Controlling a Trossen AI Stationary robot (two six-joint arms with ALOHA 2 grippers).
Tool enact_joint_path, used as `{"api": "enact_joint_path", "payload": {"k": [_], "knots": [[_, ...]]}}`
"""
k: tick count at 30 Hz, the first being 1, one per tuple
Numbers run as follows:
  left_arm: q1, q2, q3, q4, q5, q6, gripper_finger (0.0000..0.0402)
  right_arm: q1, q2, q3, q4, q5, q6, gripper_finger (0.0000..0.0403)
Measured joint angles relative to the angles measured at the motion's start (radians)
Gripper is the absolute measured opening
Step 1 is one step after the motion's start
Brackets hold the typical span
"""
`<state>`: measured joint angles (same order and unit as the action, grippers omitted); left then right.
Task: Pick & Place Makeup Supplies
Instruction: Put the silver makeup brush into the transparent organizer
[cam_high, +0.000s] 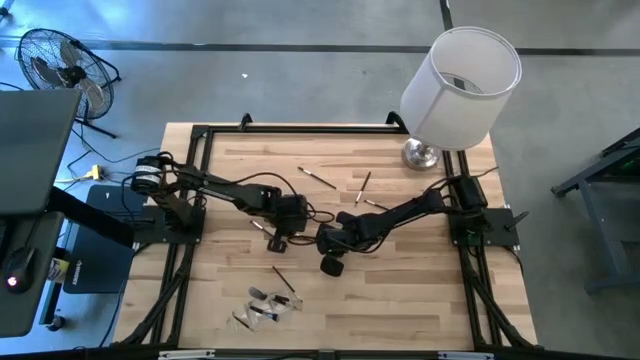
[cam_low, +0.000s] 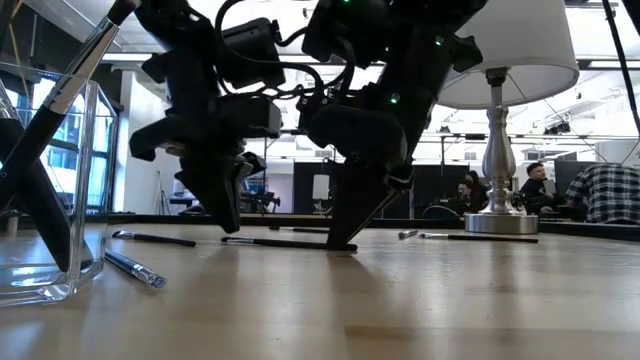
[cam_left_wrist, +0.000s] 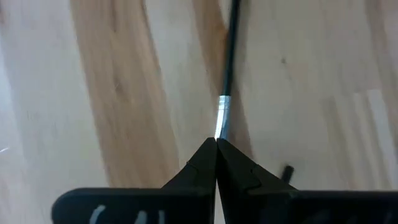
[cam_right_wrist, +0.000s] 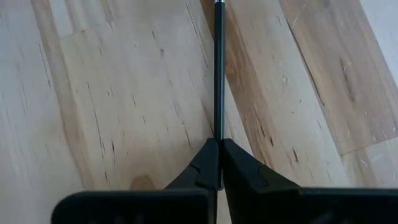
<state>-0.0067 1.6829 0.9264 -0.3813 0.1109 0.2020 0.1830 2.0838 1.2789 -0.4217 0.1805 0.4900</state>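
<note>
The brush is pinched by my right gripper near the tail of its black handle, so that gripper should open and take the handle closer to the brush's silver ferrule (cam_right_wrist: 219, 74) before it lifts.
Thin dark makeup brushes lie scattered on the wooden table (cam_high: 400, 290). My right gripper (cam_right_wrist: 217, 144) is down at the table's middle, shut on the black handle of one brush (cam_low: 285, 243) that lies flat. My left gripper (cam_left_wrist: 216, 144), just to its left, is shut. Its tips stand over the silver-ferrule end of the same brush (cam_left_wrist: 225, 93), whose dark handle runs away across the wood. In the low view the left gripper (cam_low: 230, 222) seems to hang slightly above the table. My left gripper: its own shut tips hide the brush's end, so I cannot tell whether it touches the brush. My right gripper pinches the thin black handle (cam_right_wrist: 218, 127) at its near end between the two fingertips. It comes steeply from above, and the handle runs straight out from the tips. The brush lies on the table.
More brushes lie toward the far side (cam_high: 318, 177), (cam_high: 362, 184), (cam_high: 375, 203), and one lies nearer (cam_high: 283, 278). A clear plastic container (cam_high: 268, 305) holding brushes sits near the front edge. A white-shaded lamp (cam_high: 460, 85) stands at the far right corner. People sit in the room beyond.
</note>
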Motion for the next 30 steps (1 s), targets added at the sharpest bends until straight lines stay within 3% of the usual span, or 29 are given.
{"api": "enact_joint_path", "payload": {"k": [14,21,30], "knots": [[0.0,0.079,0.005,0.04,0.01,0.002,0.0,-0.003,-0.036,-0.006,-0.002,-0.012,0.004,0.003],[0.0,0.082,0.003,0.065,0.011,0.003,0.0,-0.021,-0.123,-0.009,-0.009,0.031,-0.019,0.0073],[0.0,0.084,0.002,0.103,0.011,0.011,0.0,-0.049,-0.106,-0.007,0.077,-0.072,-0.134,0.0135]]}}
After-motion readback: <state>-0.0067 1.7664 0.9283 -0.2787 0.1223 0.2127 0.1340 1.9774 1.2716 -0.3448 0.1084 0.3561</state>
